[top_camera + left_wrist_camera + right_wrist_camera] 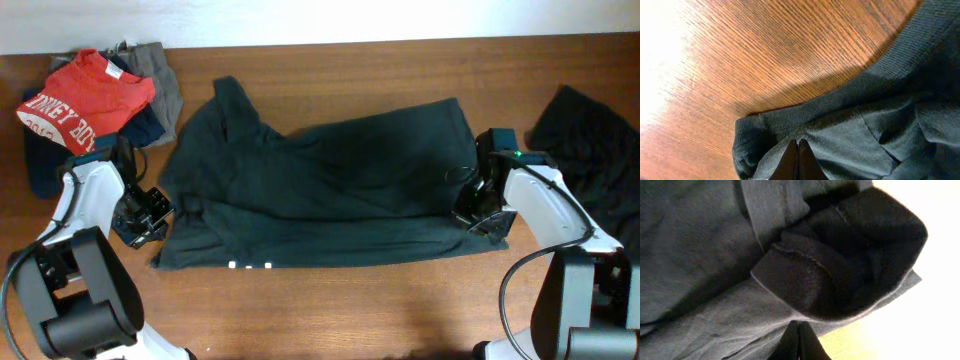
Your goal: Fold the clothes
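My right gripper needs to open, take the bottom hem's raised rim [855, 314] and pull it straight, because the hem is bunched over at the end of the black T-shirt past my right gripper's fingers.
A black T-shirt [330, 180] lies spread across the middle of the table, with a bit of white lettering [250, 266] showing at its front edge. My left gripper [150, 215] is at the shirt's left edge. In the left wrist view its fingers [798, 143] are pressed together with the fabric [865, 135] gathered at their tips, beside a ribbed hem [790, 117]. My right gripper [478, 212] is at the shirt's right edge. Its fingers [799, 324] are shut over the cloth [700, 255] with nothing between them, next to the bunched bottom hem [850, 255].
A pile of clothes sits at the back left: a red one with white lettering [85, 100], a grey one [160, 85] and a navy one [42, 160]. Another black garment [590, 150] lies at the right edge. Bare wood [360, 310] runs along the front.
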You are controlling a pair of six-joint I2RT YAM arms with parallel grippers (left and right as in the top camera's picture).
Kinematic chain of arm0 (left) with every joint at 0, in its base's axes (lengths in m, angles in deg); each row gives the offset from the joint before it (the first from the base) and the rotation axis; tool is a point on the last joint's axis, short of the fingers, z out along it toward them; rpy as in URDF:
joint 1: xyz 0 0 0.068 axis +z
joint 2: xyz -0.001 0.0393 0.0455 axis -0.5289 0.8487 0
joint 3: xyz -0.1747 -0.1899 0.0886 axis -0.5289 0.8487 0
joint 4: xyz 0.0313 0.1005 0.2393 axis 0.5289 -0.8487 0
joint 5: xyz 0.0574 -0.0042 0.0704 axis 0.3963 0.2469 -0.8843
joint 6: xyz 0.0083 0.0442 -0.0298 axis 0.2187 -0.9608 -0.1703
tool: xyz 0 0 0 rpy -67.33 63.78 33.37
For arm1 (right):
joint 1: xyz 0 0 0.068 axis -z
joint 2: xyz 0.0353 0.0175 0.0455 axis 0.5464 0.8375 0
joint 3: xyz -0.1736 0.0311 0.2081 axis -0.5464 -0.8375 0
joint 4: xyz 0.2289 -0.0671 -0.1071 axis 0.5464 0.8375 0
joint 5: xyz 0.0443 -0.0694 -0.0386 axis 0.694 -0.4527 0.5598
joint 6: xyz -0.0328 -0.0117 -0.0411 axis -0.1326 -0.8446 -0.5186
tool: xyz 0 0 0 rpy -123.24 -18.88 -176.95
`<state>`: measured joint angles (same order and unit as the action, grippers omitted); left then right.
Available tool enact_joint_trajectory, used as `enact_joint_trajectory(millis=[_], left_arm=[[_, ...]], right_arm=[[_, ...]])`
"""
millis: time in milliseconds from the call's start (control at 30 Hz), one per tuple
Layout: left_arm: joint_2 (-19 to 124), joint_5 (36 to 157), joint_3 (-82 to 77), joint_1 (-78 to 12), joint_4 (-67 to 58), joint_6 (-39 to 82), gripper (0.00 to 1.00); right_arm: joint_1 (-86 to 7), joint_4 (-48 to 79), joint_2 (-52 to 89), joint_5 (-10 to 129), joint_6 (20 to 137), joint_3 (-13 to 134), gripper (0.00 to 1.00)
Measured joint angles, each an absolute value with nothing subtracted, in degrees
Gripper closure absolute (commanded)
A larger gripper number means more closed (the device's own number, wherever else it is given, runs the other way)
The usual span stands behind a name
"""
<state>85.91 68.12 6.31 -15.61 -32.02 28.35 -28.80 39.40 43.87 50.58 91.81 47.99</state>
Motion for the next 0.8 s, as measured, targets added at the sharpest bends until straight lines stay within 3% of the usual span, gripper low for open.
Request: enact_joint_trajectory(millis=[133, 167, 200, 233, 267, 300, 367, 467, 633, 800], left_arm=[[83.95, 68.84, 6.22, -15.61, -34.16, 28.35, 0.99], [83.68, 69.36, 6.22, -15.61, -34.68, 28.33, 0.99], [83.51, 70.19, 6.2, -15.61, -34.9, 28.31, 0.98], [83.49, 71.07, 6.2, -15.61, -34.97, 28.29, 0.86], [83.49, 71.35, 6.2, -15.61, -34.97, 28.29, 0.72], [83.47, 71.77, 6.2, -15.61, -34.97, 28.4, 0.61], [83.47, 72.33, 6.2, -15.61, -35.03, 28.22, 0.49], [83.47, 72.93, 6.2, -15.61, -35.14, 28.13, 0.48], [83.47, 73.12, 6.2, -15.61, -35.16, 28.11, 0.48], [83.47, 73.12, 6.2, -15.61, -35.16, 28.11, 0.47]], right_arm=[[-28.8, 42.22, 43.87, 50.47, 91.68, 48.49, 0.94], [-28.8, 42.57, 43.87, 50.39, 91.62, 48.47, 0.89], [-28.8, 42.81, 43.87, 50.36, 91.68, 48.49, 0.65], [-28.8, 42.92, 43.87, 50.3, 91.68, 48.47, 0.23], [-28.8, 42.92, 43.87, 50.19, 91.73, 48.47, 0.04], [-28.78, 42.7, 43.87, 50.17, 91.81, 48.47, 0.0], [-28.6, 42.46, 43.87, 50.17, 92.1, 48.47, 0.01], [-26.62, 41.83, 43.87, 50.19, 93.39, 48.47, 0.0], [-21.2, 39.27, 43.87, 52.53, 93.98, 48.47, 0.16], [-22.16, 38.2, 43.87, 56.22, 93.82, 48.47, 0.33]])
